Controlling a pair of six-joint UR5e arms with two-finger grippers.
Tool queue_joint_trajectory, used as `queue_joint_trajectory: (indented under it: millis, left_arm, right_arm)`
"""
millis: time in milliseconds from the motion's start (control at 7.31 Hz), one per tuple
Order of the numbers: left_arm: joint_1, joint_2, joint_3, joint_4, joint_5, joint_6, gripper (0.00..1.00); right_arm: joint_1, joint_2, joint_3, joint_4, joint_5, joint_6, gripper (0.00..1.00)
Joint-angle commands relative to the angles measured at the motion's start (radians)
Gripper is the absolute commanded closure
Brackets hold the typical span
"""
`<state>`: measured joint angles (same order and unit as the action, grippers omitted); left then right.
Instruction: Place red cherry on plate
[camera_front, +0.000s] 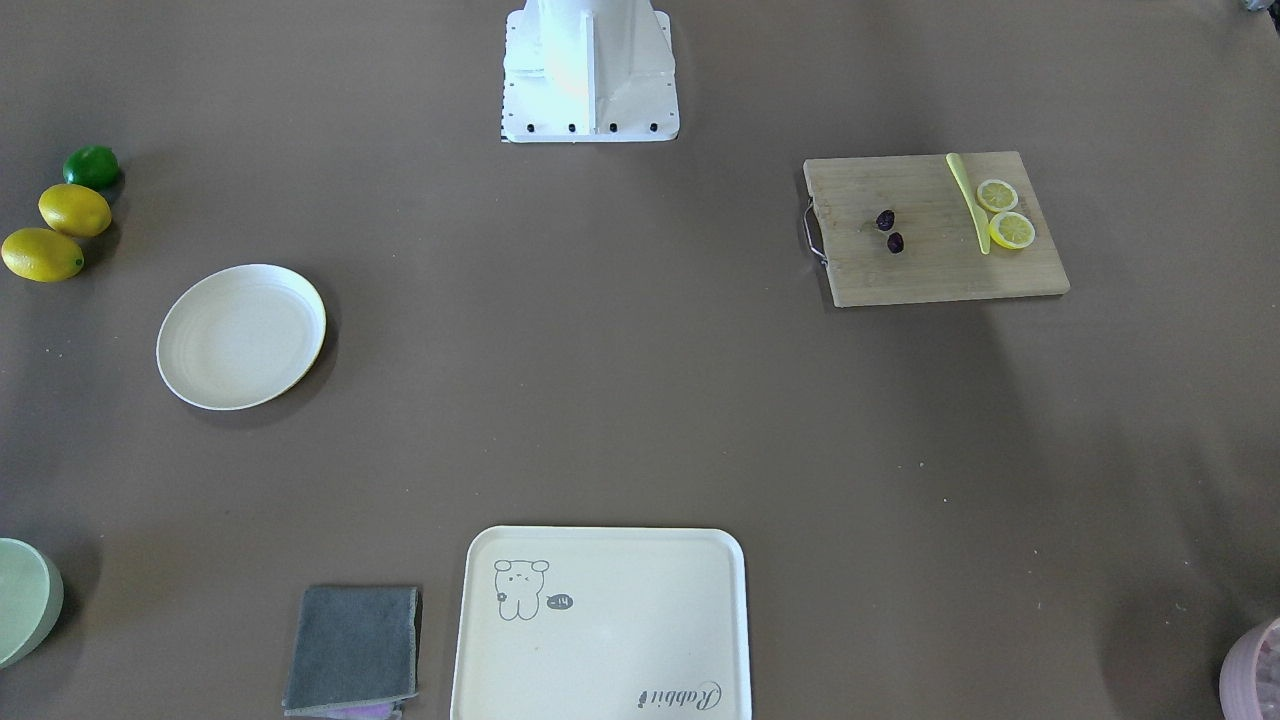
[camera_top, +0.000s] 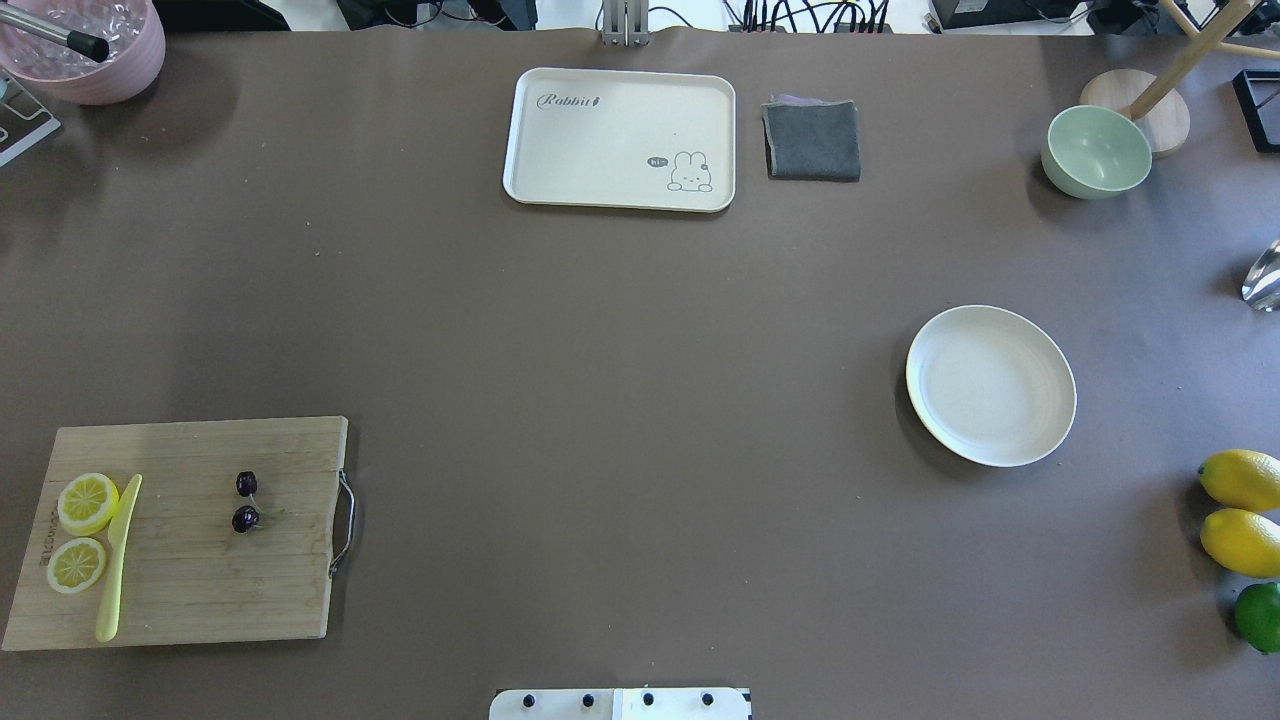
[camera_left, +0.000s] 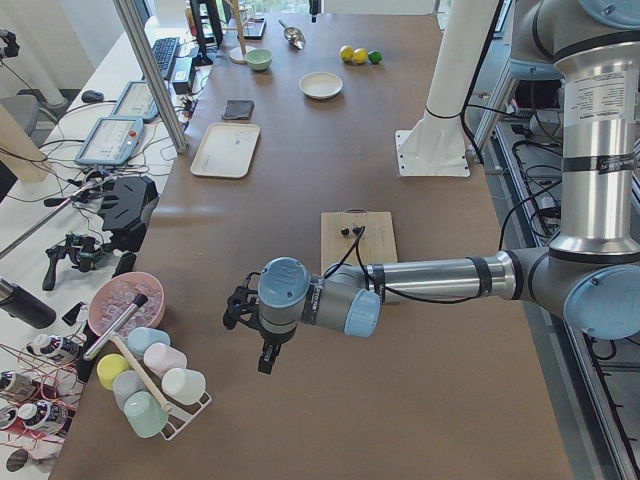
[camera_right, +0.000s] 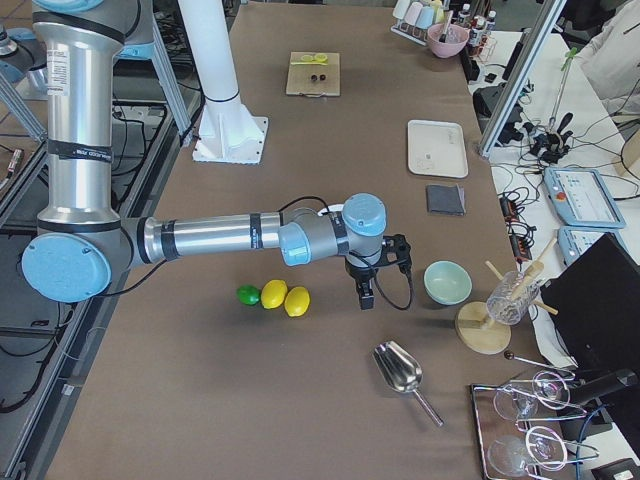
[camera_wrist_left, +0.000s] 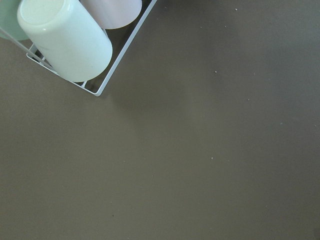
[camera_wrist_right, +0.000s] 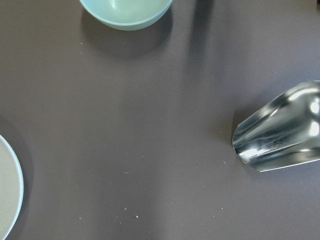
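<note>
My right gripper is due next at the cream plate's rim (camera_front: 158, 342) (camera_wrist_right: 22, 185), on the side nearest the metal scoop. It will close there to lift the plate.
The red cherry (camera_front: 890, 231), two tiny dark fruits on a thin stem, lies on a wooden cutting board (camera_top: 190, 570) on the robot's left side, also visible as the cherry (camera_top: 246, 502) from overhead. The round cream plate (camera_top: 990, 385) sits bare on the robot's right side; its rim (camera_wrist_right: 7, 190) edges into the right wrist view. My left gripper (camera_left: 262, 345) hangs beyond the board's end, near a cup rack. My right gripper (camera_right: 365, 292) hovers past the plate, near the green bowl. Both show only in side views, so I cannot tell whether they are open or shut.
On the board lie two lemon slices (camera_top: 85, 503) and a yellow knife (camera_top: 118, 557). A cream tray (camera_top: 620, 138) and grey cloth (camera_top: 812, 140) sit at the far edge. Green bowl (camera_top: 1096, 152), two lemons (camera_top: 1242, 510), lime (camera_top: 1260, 616) and metal scoop (camera_wrist_right: 280, 130) lie on the right.
</note>
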<state>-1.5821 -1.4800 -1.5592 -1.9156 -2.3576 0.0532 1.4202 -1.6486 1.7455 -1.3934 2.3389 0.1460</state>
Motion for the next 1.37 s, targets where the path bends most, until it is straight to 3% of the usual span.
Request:
queue_joint_trajectory:
  millis: [0,1232]
  left_arm:
    - [-0.001,0.023,-0.012,-0.019,-0.008,0.002,0.02]
    - [0.01,0.023,0.001,-0.019,-0.008,-0.01,0.02]
  right_arm:
    - [0.019,-0.023,0.008,0.008,0.003,0.001,0.0]
    - [0.013,-0.051,0.032,0.011,0.031,-0.009,0.0]
